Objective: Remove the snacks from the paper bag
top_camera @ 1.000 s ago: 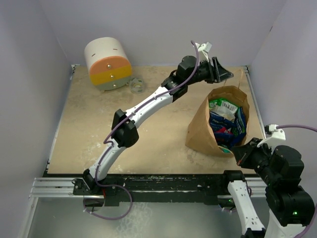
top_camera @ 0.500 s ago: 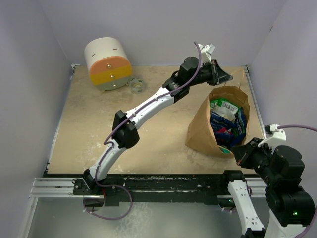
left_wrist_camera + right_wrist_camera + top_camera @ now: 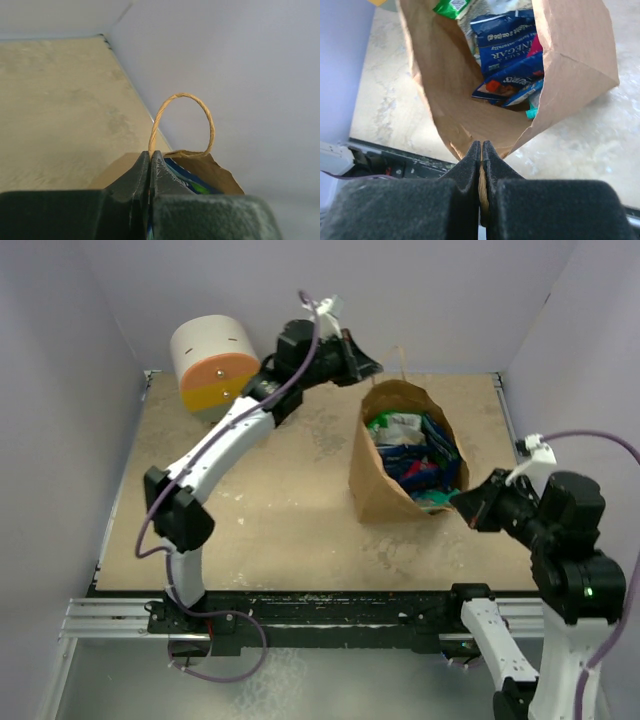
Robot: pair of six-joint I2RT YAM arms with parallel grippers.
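Observation:
The bag sits crooked, with my right gripper closed at its near rim, so next I turn the bag, open that gripper and grab the bag's handle (image 3: 482,192) farther out.
The brown paper bag (image 3: 375,485) stands open-mouthed in the middle right of the table. Inside it lie the snacks (image 3: 415,455), green, dark blue, pink and teal packets. My left gripper (image 3: 370,368) is shut on the bag's far rim, at the foot of its twisted loop handle (image 3: 186,94). In the left wrist view, the left gripper (image 3: 150,159) hides part of the bag (image 3: 215,172). My right gripper (image 3: 470,508) is shut on the near rim. The right wrist view looks over the right gripper (image 3: 481,149) into the bag (image 3: 450,90) at a dark blue packet (image 3: 507,45).
A white, orange and yellow chest of drawers stands upright at the back left, just behind my left arm. Pale walls close in the table at the back and on both sides. The black base rail (image 3: 320,605) runs along the near edge.
The left gripper has shut on the bag's far rim. Both arms have carried the bag to the left, toward the table's middle, with the right gripper still clamped on the near rim.

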